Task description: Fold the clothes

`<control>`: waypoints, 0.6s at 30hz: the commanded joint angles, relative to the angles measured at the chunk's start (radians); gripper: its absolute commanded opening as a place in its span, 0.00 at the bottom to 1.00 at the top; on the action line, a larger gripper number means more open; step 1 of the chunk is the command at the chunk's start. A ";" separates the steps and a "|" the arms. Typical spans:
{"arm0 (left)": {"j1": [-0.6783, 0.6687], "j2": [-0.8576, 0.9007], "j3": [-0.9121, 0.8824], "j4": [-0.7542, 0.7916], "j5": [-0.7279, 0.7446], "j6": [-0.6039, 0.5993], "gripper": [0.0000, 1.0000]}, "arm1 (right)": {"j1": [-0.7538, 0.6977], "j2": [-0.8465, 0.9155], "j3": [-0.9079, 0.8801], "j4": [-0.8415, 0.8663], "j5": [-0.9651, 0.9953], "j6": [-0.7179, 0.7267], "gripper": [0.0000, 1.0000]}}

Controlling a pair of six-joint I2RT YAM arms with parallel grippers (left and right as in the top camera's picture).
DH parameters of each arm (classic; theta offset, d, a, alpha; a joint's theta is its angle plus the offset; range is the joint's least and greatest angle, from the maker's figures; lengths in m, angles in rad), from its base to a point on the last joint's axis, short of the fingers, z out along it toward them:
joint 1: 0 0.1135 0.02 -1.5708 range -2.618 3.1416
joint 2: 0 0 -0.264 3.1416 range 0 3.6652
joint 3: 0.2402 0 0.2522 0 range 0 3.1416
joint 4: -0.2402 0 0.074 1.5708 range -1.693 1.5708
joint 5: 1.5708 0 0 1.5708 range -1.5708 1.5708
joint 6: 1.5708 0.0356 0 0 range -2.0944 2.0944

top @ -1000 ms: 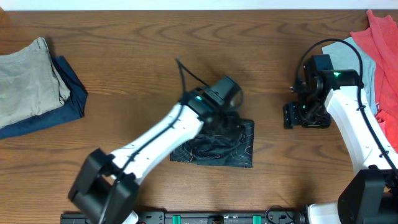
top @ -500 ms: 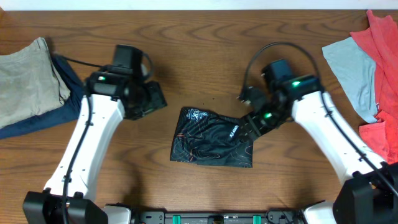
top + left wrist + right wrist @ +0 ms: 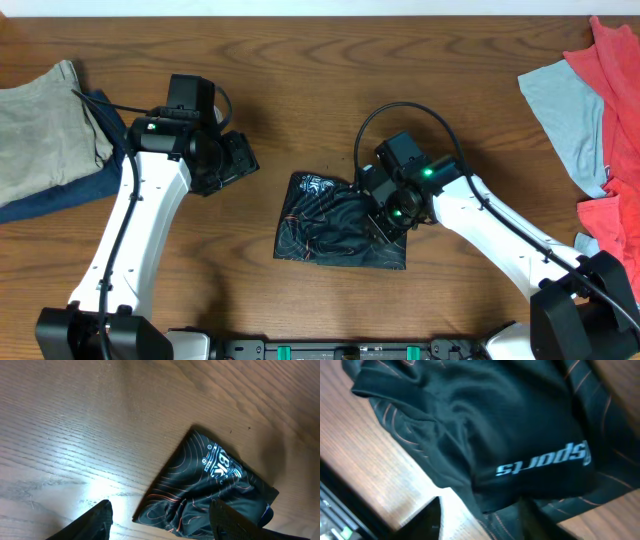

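My right gripper will take the flap with the sports lettering, which lies bunched and crooked over the lower layer, by its tip (image 3: 487, 507) and pull it straight before folding further.
The black jersey (image 3: 335, 235) with thin orange-red lines and white lettering lies folded in a rough square at the table's middle. My right gripper (image 3: 388, 212) is low over its right part. In the right wrist view its fingers (image 3: 480, 522) are part open over the cloth (image 3: 510, 420) by the "sports" lettering, and the jersey's edge lies between them. My left gripper (image 3: 238, 160) hovers up and left of the jersey, apart from it. In the left wrist view it (image 3: 160, 525) is open and empty, with the jersey (image 3: 210, 485) ahead of it.
A folded beige garment (image 3: 45, 125) lies on a navy one (image 3: 118, 150) at the far left. A grey-blue garment (image 3: 562, 100) and red garments (image 3: 618, 130) are heaped at the right edge. Bare wood table (image 3: 300, 60) surrounds the jersey.
A second ago my left arm was on the jersey; it has drawn back to the upper left. My right arm came in from the right and now sits over the jersey's right part.
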 commanded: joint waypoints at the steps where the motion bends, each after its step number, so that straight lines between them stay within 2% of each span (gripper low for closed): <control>1: 0.002 0.004 -0.011 -0.005 -0.005 0.009 0.64 | 0.007 0.004 -0.006 0.013 0.028 0.048 0.28; 6: 0.002 0.004 -0.011 -0.006 -0.005 0.009 0.64 | 0.007 0.004 -0.007 0.018 0.051 0.074 0.02; 8: 0.002 0.004 -0.011 -0.005 -0.005 0.009 0.64 | 0.007 0.004 -0.007 0.011 0.051 0.093 0.03; 9: 0.002 0.004 -0.011 -0.005 -0.005 0.009 0.64 | 0.007 0.004 -0.007 0.004 0.047 0.109 0.10; 10: 0.002 0.004 -0.011 -0.006 -0.005 0.009 0.64 | 0.007 0.004 -0.007 -0.007 0.047 0.144 0.33; 11: 0.002 0.004 -0.011 -0.006 -0.005 0.009 0.64 | 0.007 0.004 -0.007 -0.014 0.047 0.169 0.47; 12: 0.002 0.004 -0.011 -0.005 -0.005 0.009 0.64 | 0.007 0.004 -0.007 -0.025 0.048 0.207 0.56; 13: 0.002 0.004 -0.011 -0.005 -0.005 0.009 0.64 | 0.007 0.004 -0.007 -0.032 0.051 0.249 0.59; 18: 0.002 0.004 -0.011 -0.005 -0.005 0.009 0.64 | 0.011 0.004 -0.007 -0.026 0.051 0.472 0.58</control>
